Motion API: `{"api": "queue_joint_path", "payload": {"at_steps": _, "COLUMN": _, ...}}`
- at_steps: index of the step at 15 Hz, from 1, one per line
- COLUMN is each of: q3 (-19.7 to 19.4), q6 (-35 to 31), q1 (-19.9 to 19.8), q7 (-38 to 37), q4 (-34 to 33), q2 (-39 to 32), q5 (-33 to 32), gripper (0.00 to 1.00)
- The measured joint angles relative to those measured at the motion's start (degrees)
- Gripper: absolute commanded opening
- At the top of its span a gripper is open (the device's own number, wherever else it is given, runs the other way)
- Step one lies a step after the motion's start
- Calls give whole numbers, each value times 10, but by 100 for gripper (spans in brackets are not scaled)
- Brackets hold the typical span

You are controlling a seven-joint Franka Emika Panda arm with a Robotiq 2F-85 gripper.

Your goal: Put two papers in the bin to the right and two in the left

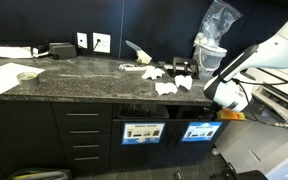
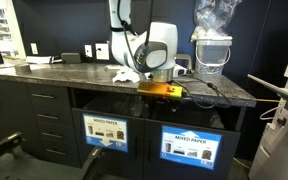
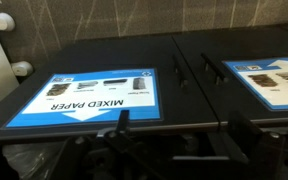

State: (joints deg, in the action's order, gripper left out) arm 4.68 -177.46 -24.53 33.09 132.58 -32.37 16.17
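Note:
Next, I move my gripper to the crumpled white paper (image 1: pixel 166 87) nearest the counter's front edge, farther from the plastic bag, and close it on the paper's top.
Several crumpled white papers (image 1: pixel 167 87) lie on the dark stone counter (image 1: pixel 74 78); they also show in an exterior view behind the arm (image 2: pixel 124 74). Two bin openings sit under the counter, each with a blue "MIXED PAPER" label (image 1: pixel 141 131) (image 1: pixel 201 131), seen too in an exterior view (image 2: pixel 104 131) (image 2: pixel 191 146). My gripper (image 1: pixel 224 97) (image 2: pixel 160 89) hangs off the counter's front edge above the bins. In the wrist view, which stands upside down, the gripper (image 3: pixel 181 132) has its fingers wide apart over a dark bin slot, with two labels (image 3: pixel 89 100) beside it. I see no paper in it.
A clear plastic bag over a container (image 1: pixel 212 40) stands on the counter near the arm. Wall outlets (image 1: pixel 92 42), a black box (image 1: pixel 62 49) and a flat white sheet (image 1: pixel 2 76) are along the counter. Drawers (image 1: pixel 84 135) are left of the bins.

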Motion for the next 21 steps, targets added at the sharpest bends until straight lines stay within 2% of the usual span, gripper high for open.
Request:
{"api": "queue_joint_path", "payload": {"at_steps": 3, "q3": -43, "q6": 75, "q1": 95, "q7": -123, "q4": 34, "q2": 74, "q5": -59, "gripper": 100}}
{"api": "queue_joint_path", "payload": {"at_steps": 8, "q3": -45, "q6": 188, "q1": 210, "q7": -289, "q4": 27, "q2": 173, "q5": -100, "gripper": 100}}
{"api": "queue_joint_path", "payload": {"at_steps": 12, "q3": -43, "q6": 234, "q1": 291, "q7": -451, "q4": -34, "q2": 205, "q5": -128, "gripper": 100}}
{"api": "queue_joint_path", "payload": {"at_steps": 14, "q3": -43, "q6": 234, "q1": 316, "q7": -523, "q4": -81, "q2": 196, "q5": -136, "gripper": 100}}
{"api": "queue_joint_path", "payload": {"at_steps": 17, "q3": -57, "q6": 227, "q1": 331, "q7": -611, "q4": -152, "q2": 161, "q5": -153, "gripper": 100}}
{"api": "queue_joint_path", "payload": {"at_steps": 21, "q3": -120, "q6": 228, "q1": 356, "q7": -744, "q4": -241, "q2": 89, "q5": -205, "gripper": 100}}
